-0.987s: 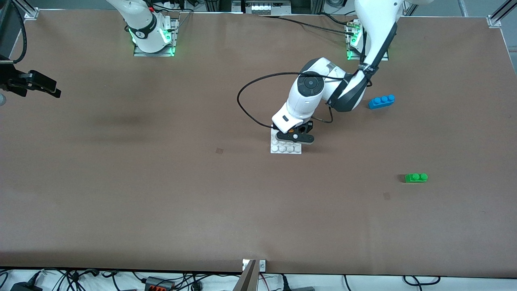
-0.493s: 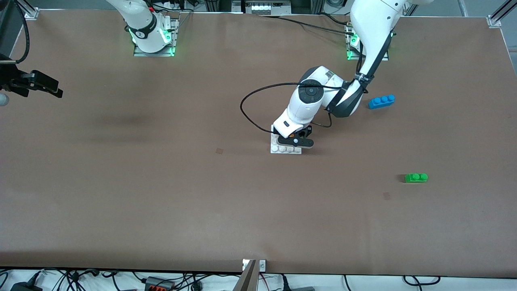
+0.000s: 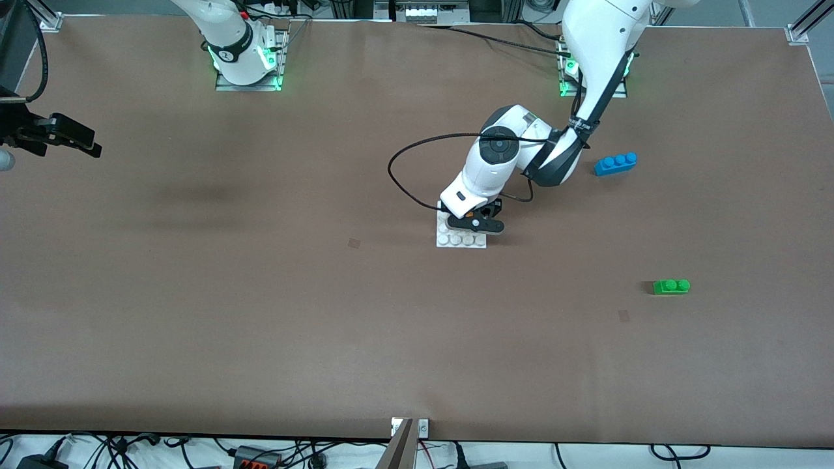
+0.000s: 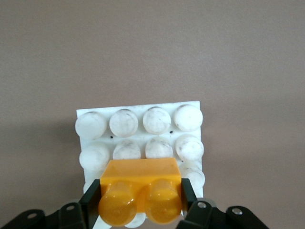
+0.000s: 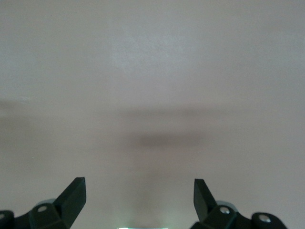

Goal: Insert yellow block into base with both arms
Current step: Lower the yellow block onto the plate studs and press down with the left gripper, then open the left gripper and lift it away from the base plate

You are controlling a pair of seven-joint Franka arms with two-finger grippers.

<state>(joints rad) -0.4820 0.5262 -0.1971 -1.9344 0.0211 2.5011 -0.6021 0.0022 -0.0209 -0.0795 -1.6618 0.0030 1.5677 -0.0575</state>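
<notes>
My left gripper is to release the yellow block, now over studs of the base, on the white base's inner studs (image 3: 466, 212) (image 4: 143, 178), toward the base's edge nearer the robot arms.
The white studded base (image 3: 456, 240) lies on the brown table near its middle. My left gripper (image 3: 479, 223) is over the part of the base farther from the front camera. In the left wrist view this gripper (image 4: 140, 205) is shut on the yellow block (image 4: 140, 188), its two studs toward the camera. The block covers studs of the base (image 4: 138, 121); I cannot tell whether they touch. The block is hidden in the front view. My right gripper (image 3: 78, 140) waits in the air over the right arm's end of the table. It is open and empty in the right wrist view (image 5: 139, 191).
A blue three-stud brick (image 3: 615, 163) lies toward the left arm's end, farther from the front camera than the base. A green two-stud brick (image 3: 671, 286) lies nearer to the camera. A black cable loop (image 3: 397, 176) hangs beside the left arm's wrist.
The left arm has shifted slightly over the base with the yellow block still held. The right gripper has barely moved.
</notes>
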